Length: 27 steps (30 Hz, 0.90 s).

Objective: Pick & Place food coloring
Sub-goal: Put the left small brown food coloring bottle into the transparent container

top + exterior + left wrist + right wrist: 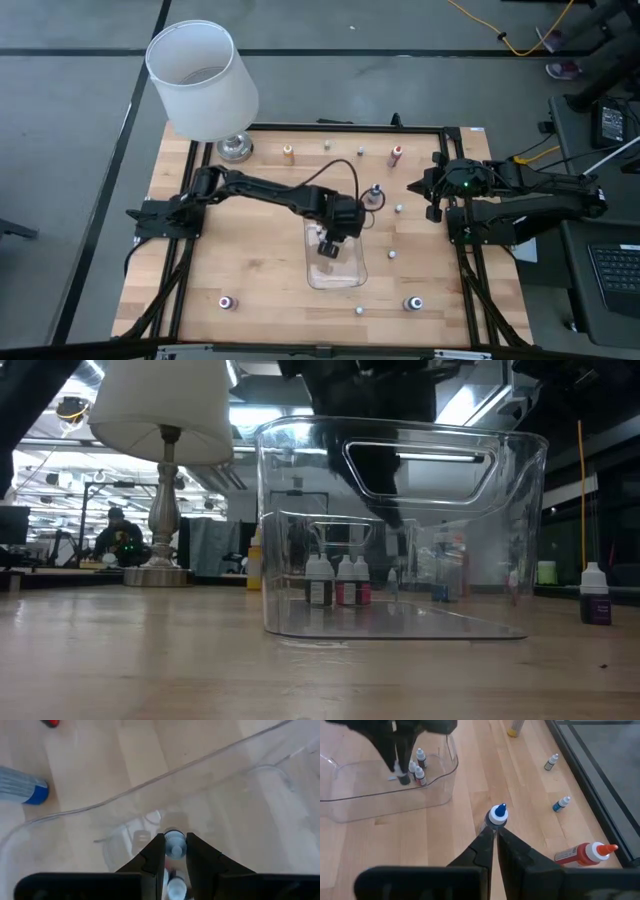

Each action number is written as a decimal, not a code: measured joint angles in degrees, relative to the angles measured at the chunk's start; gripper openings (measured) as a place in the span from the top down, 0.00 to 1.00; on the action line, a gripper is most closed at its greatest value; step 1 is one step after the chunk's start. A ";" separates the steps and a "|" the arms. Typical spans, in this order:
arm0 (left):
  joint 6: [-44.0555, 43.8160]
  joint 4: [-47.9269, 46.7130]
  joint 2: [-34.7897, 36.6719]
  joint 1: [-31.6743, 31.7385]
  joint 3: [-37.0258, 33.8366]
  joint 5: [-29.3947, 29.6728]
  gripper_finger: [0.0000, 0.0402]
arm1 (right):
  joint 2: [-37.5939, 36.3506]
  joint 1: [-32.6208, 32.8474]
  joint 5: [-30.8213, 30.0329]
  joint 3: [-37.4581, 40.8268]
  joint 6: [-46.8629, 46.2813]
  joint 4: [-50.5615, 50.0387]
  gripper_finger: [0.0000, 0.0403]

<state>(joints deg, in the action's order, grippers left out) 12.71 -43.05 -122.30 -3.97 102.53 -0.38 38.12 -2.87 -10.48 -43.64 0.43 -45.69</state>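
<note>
My left gripper needs to let the food coloring bottle go in the clear tray's far corner [342,235], the one that is nearest to the blue-tipped bottle.
The clear tray [336,262] sits mid-table. My left gripper [330,246] reaches down into it and is shut on a tiny food coloring bottle [174,843]. Three more small bottles [343,582] stand on their bases on the tray floor beside it, also visible in the right wrist view [418,766]. My right gripper [436,205] waits shut at the table's right side. In the right wrist view, a white-capped, blue-tipped bottle [498,814] stands on the table just beyond its fingertips [494,839], untouched. Other tiny bottles [393,254] stand scattered on the wood. My left gripper pinches the bottle's pale cap [174,840] between its two fingertips, coming from above and pointing down inside the tray. The bottle hangs upright below the fingers [396,764]. I cannot tell whether its base touches the tray floor.
A lamp with a white shade [203,78] stands at the far left corner. An orange bottle [288,153] and a red one [396,155] stand near the far edge, and small bottles [227,302] [413,303] near the front. A person [118,538] sits in the room behind.
</note>
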 joint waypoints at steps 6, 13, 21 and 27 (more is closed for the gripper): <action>0.00 5.24 -0.08 -0.82 -4.53 4.12 0.85 | -0.01 0.00 0.00 0.00 -0.03 0.00 0.93; -0.44 5.72 -0.53 0.02 -5.15 5.84 0.85 | 0.00 -0.02 -0.02 0.00 -0.01 0.00 0.93; -1.04 6.01 -0.50 1.11 -7.01 5.13 0.85 | 0.00 0.00 0.00 0.00 0.02 0.00 0.93; -1.62 6.02 -0.52 1.14 -7.49 4.87 0.82 | -0.01 -0.02 -0.01 0.00 0.02 0.00 0.93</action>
<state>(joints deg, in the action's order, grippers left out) 11.09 -37.02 -122.83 -2.83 95.04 4.49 38.12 -2.90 -10.49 -43.64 0.45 -45.69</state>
